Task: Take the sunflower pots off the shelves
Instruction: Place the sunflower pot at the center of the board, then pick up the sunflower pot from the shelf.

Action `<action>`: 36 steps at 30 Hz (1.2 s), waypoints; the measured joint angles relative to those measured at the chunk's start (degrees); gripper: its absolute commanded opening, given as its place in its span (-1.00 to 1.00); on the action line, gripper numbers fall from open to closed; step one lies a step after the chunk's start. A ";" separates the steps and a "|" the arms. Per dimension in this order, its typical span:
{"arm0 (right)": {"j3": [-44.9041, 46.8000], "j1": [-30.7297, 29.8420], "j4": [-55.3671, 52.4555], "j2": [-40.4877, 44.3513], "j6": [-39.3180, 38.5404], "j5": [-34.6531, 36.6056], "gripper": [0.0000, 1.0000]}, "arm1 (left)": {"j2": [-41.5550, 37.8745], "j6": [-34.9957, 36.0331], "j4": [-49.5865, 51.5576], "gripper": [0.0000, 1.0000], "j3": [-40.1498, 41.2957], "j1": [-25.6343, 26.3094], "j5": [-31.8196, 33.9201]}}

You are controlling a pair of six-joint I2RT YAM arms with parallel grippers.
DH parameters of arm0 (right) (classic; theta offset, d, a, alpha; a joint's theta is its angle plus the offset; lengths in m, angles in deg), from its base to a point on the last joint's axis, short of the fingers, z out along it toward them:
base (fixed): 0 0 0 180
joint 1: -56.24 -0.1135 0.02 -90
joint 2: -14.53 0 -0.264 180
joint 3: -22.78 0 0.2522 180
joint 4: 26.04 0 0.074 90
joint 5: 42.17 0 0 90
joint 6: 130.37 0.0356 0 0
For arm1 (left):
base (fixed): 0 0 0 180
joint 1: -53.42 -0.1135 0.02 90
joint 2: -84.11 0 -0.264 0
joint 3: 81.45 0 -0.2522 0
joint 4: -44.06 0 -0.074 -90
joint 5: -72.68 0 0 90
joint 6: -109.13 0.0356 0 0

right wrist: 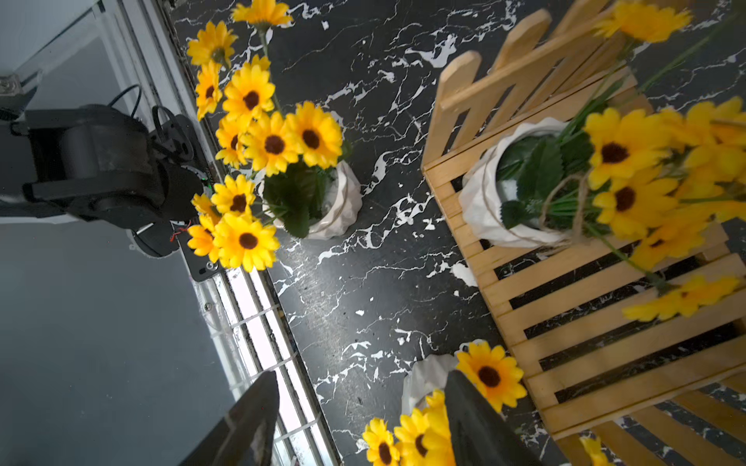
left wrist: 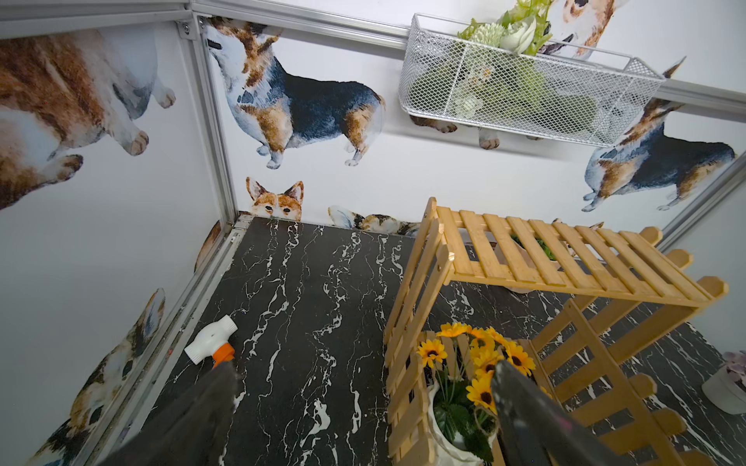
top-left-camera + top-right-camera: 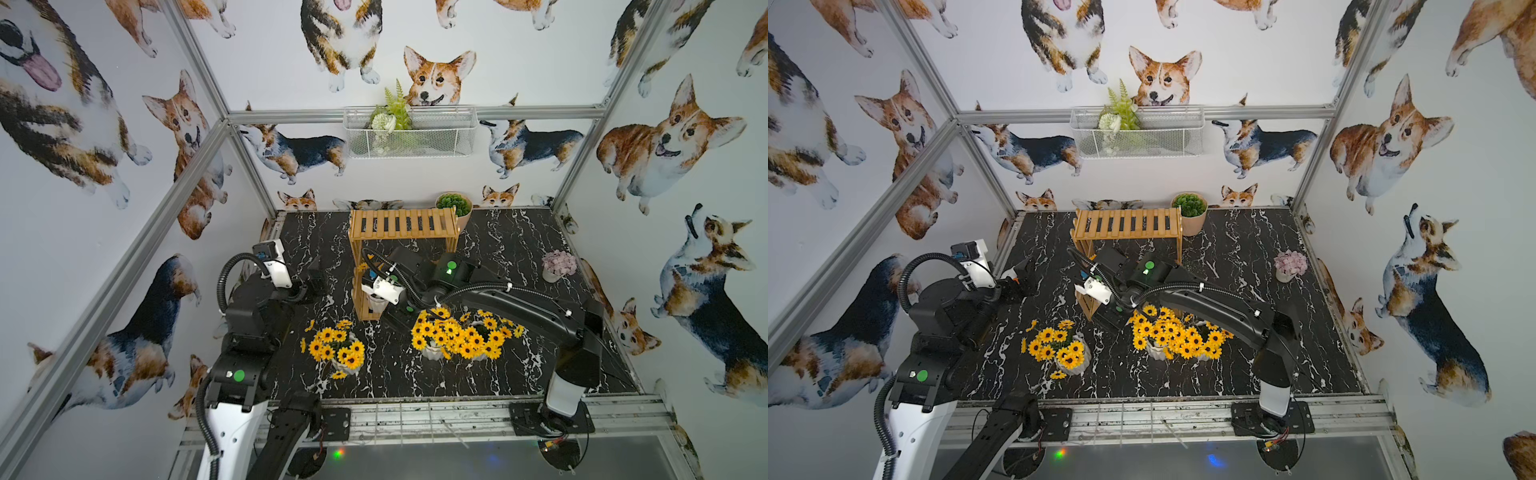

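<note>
The sunflower pot is on the lower level. My right gripper should go there next and close on the pot's near-side rim (image 3: 376,301) (image 1: 498,203).
The shelves (image 3: 403,232) stand at the back middle of the table, with the top tier bare. One sunflower pot (image 2: 448,427) sits at the left end of the lower tier (image 1: 585,306); the right wrist view shows this sunflower pot (image 1: 484,201) too. Three sunflower pots stand on the table in front: one at front left (image 3: 338,347) and two close together (image 3: 434,332) (image 3: 484,336). My right gripper (image 1: 363,403) hangs open and empty just in front of the shelves (image 3: 1127,226), over the pair. My left gripper (image 2: 363,403) is open and empty, left of the shelves.
A beige pot with a green succulent (image 3: 455,205) stands behind the right end of the shelves. A white pot of pink flowers (image 3: 557,268) sits at the right. A wire basket (image 3: 409,131) hangs on the back wall. A white-and-orange spray nozzle (image 2: 214,343) lies by my left gripper.
</note>
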 measured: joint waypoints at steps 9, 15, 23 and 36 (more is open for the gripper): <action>-8.17 3.43 -2.60 -10.05 -3.58 -3.28 0.27 | 0.02 0.31 0.79 1.00 -0.46 -0.02 0.42; -11.32 5.18 -3.48 -13.92 -5.05 -3.98 0.27 | -0.09 0.26 0.94 1.00 -0.57 -0.02 0.42; -14.86 5.27 -3.69 -18.18 -6.45 -2.58 0.19 | 0.00 0.24 0.94 1.00 -0.55 -0.02 0.42; -19.91 6.08 -3.98 -23.54 -8.00 -0.94 0.14 | -0.76 0.31 0.94 1.00 -0.35 -0.02 0.76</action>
